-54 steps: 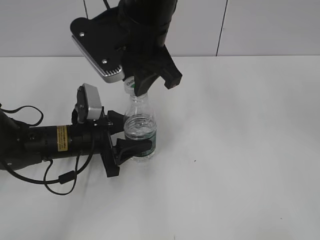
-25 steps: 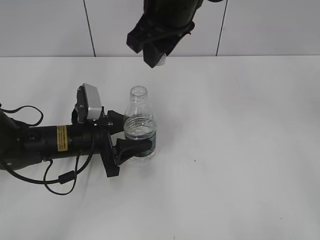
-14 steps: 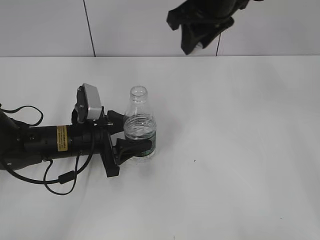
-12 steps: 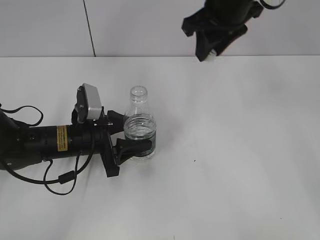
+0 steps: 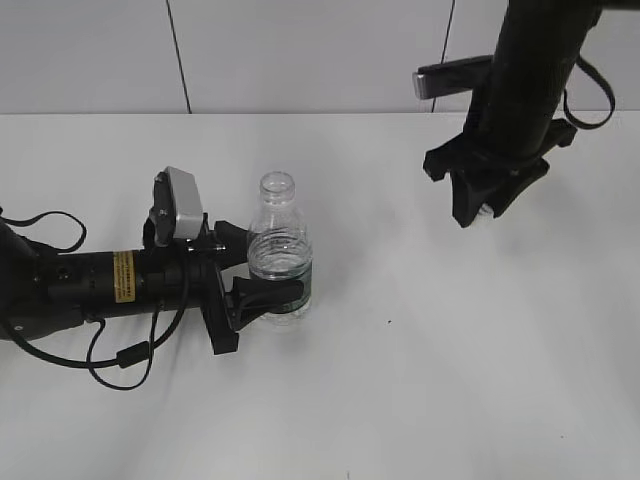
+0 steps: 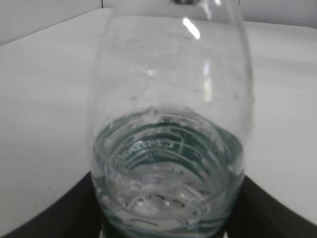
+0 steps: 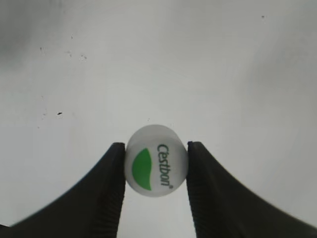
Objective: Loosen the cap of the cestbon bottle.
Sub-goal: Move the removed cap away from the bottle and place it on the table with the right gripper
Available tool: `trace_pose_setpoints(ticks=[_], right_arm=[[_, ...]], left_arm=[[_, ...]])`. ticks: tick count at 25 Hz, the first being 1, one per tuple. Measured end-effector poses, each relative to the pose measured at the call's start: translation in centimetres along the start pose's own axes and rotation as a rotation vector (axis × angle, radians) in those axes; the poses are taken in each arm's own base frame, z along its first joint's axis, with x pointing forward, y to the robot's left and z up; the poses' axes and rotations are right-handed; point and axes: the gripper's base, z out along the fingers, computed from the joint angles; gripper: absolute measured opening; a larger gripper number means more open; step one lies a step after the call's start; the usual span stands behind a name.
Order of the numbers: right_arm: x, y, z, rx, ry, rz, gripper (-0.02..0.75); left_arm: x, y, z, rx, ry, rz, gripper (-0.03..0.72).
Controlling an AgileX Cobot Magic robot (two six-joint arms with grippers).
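Note:
I should put the cap down with my right gripper on the bare white tabletop (image 5: 487,266) just under its fingers, well clear of the bottle.
The cestbon bottle (image 5: 279,255) stands upright on the white table, clear and ribbed with a dark green label, its neck open with no cap on it. My left gripper (image 5: 262,270) is shut on the bottle's lower body; in the left wrist view the bottle (image 6: 168,129) fills the frame between the black fingers. My right gripper (image 5: 484,212) is at the right, well away from the bottle and well above the table. It is shut on the cap (image 7: 156,160), white with a green logo, which also shows in the exterior view (image 5: 487,212).
The left arm (image 5: 90,285) lies along the table at the left with loose black cables (image 5: 120,358). A tiled wall (image 5: 300,50) runs behind the table's far edge. Bare white tabletop (image 5: 450,360) lies around the right gripper.
The right gripper lifted the cap off the bottle's neck, carried it right across the top of the view, then came down partway toward the table at the right. The left gripper and bottle stayed still.

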Motion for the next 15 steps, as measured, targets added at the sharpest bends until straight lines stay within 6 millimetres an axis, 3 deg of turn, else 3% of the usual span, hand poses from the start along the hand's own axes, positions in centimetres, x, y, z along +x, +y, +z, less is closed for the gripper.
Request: trace_pose_setpoints(ticks=[9,15], right_arm=[[2.6,-2.6,5.6,0.018,-0.05,0.091,0.292],[3.8,-4.0,7.7,0.031,-0.116,0.146,0.292]], left_arm=[[0.0,0.0,0.0,0.0,0.0,0.0,0.414],[0.0,0.0,0.0,0.0,-0.001,0.0,0.414]])
